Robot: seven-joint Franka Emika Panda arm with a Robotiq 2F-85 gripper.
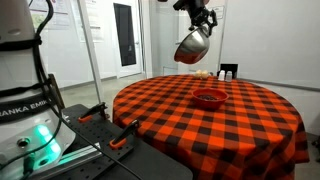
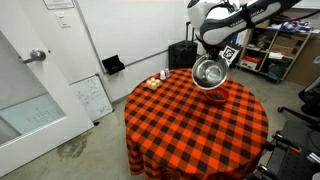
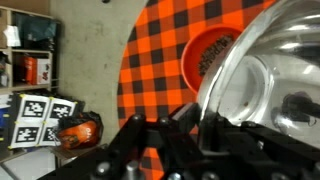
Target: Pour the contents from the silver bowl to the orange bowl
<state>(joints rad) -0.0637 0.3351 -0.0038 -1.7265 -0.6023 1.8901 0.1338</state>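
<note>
The robot's gripper will set the silver bowl down on the checked tablecloth (image 1: 159, 86) beside the orange bowl, toward the door.
My gripper (image 1: 204, 24) is shut on the rim of the silver bowl (image 1: 191, 46) and holds it tilted high above the table. In an exterior view the bowl (image 2: 208, 72) faces the camera on its side, and in the wrist view (image 3: 265, 75) its shiny inside fills the right half. The orange bowl (image 1: 209, 98) sits on the checked tablecloth below the silver bowl and holds dark bits. It shows in the wrist view (image 3: 205, 55) just past the silver rim. In the exterior view from the far side it shows just below the silver bowl.
The round table (image 1: 240, 125) has a red and black checked cloth (image 2: 190, 125). Small objects (image 1: 203, 73) and a dark box (image 1: 228, 71) stand at its far edge. The robot base (image 1: 30, 110) with orange-handled clamps (image 1: 125, 140) is nearby. Shelves (image 2: 285, 50) stand behind.
</note>
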